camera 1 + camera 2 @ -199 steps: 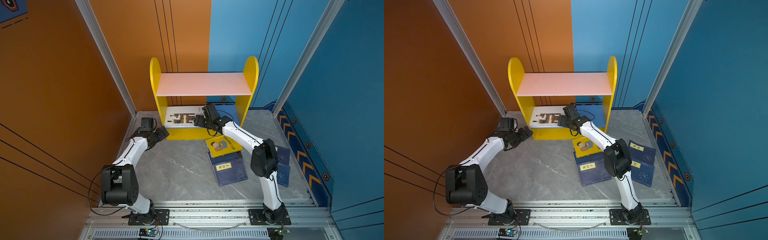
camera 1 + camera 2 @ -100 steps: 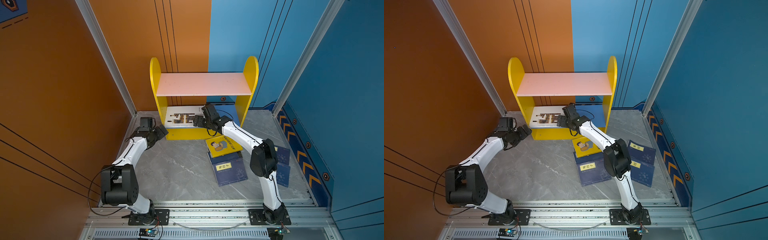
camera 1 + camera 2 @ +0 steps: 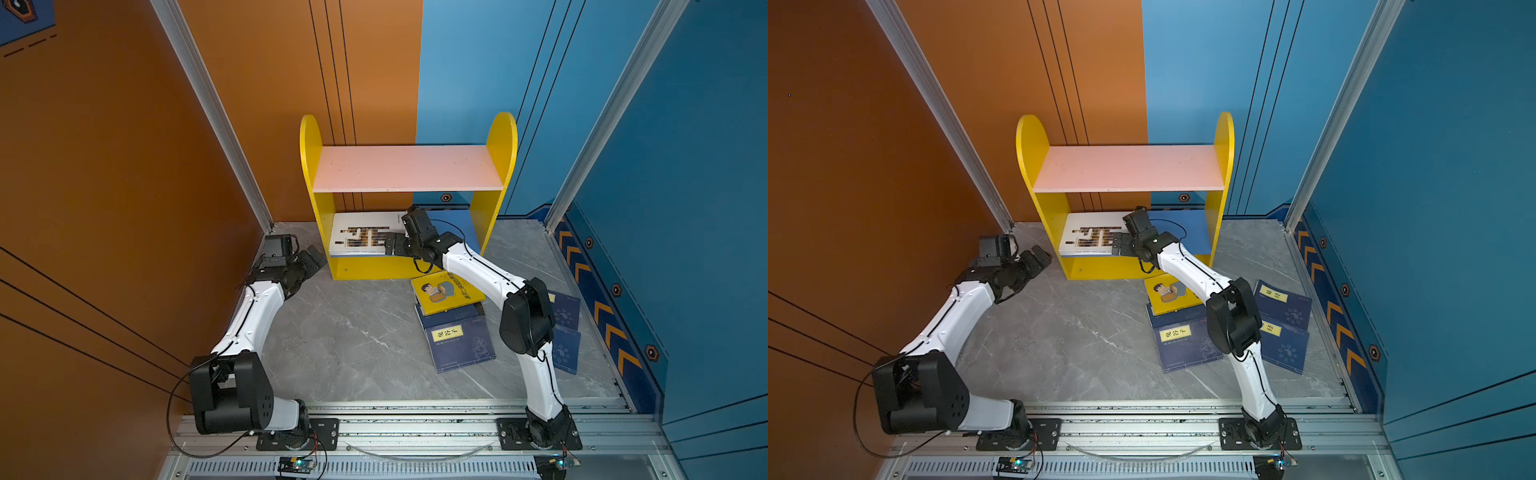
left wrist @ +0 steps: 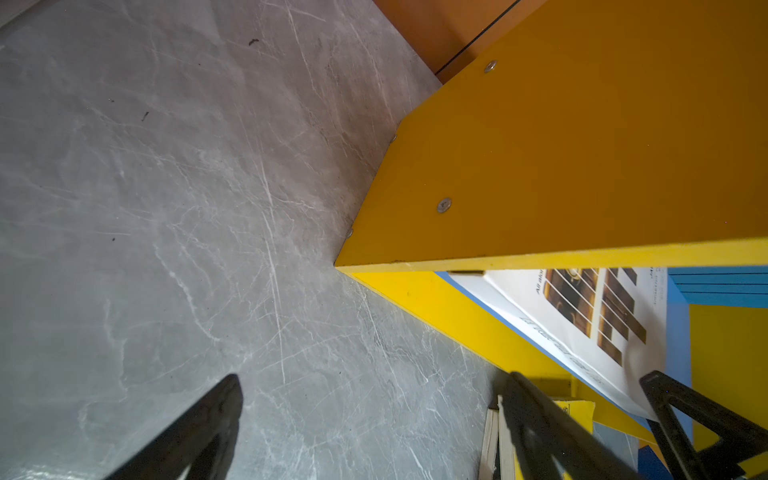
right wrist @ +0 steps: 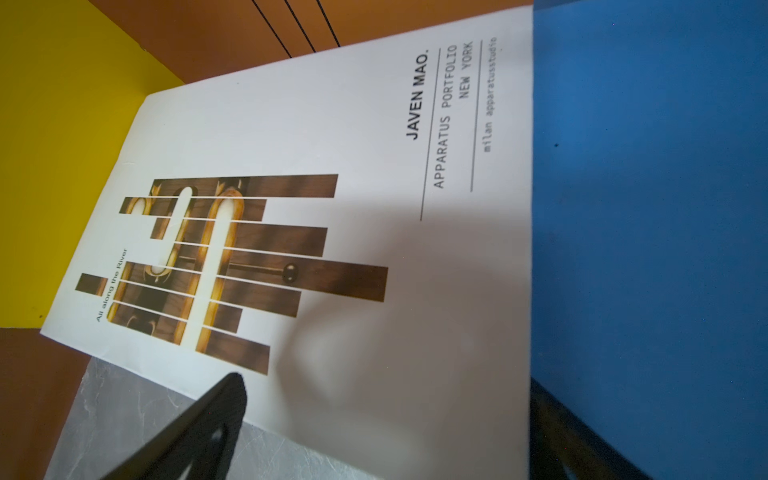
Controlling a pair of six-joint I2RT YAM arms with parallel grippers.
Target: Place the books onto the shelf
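I should next move my right gripper to the yellow book and close it on the book's short edge (image 3: pixel 482 296) beside the printed title.
The shelf (image 3: pixel 407 168) (image 3: pixel 1129 166) stands at the back wall. A large white book (image 3: pixel 361 235) (image 3: pixel 1088 237) (image 5: pixel 332 145) (image 4: pixel 582 332) lies flat on the left of its blue lower board (image 5: pixel 644 208). My right gripper (image 3: pixel 395 245) (image 3: pixel 1119 245) (image 5: pixel 386 380) is open at that book's front right corner, which lies between the wide-spread jaws. My left gripper (image 3: pixel 313 259) (image 3: pixel 1040 257) (image 4: pixel 374 378) is open and empty above the floor, just outside the shelf's left side panel (image 4: pixel 561 166). A yellow book (image 3: pixel 446 291) (image 3: pixel 1169 291) rests on a navy book (image 3: pixel 461 340) (image 3: pixel 1187 343).
Two more navy books (image 3: pixel 1285 301) (image 3: pixel 1285 345) lie on the grey floor to the right, partly behind my right arm. Orange and blue walls close in the sides and back. A metal rail (image 3: pixel 415 432) runs along the front.
My right gripper's jaws have spread wider at the white book's corner. My left arm has risen and drawn back a little to the left; the right stays about where it was.
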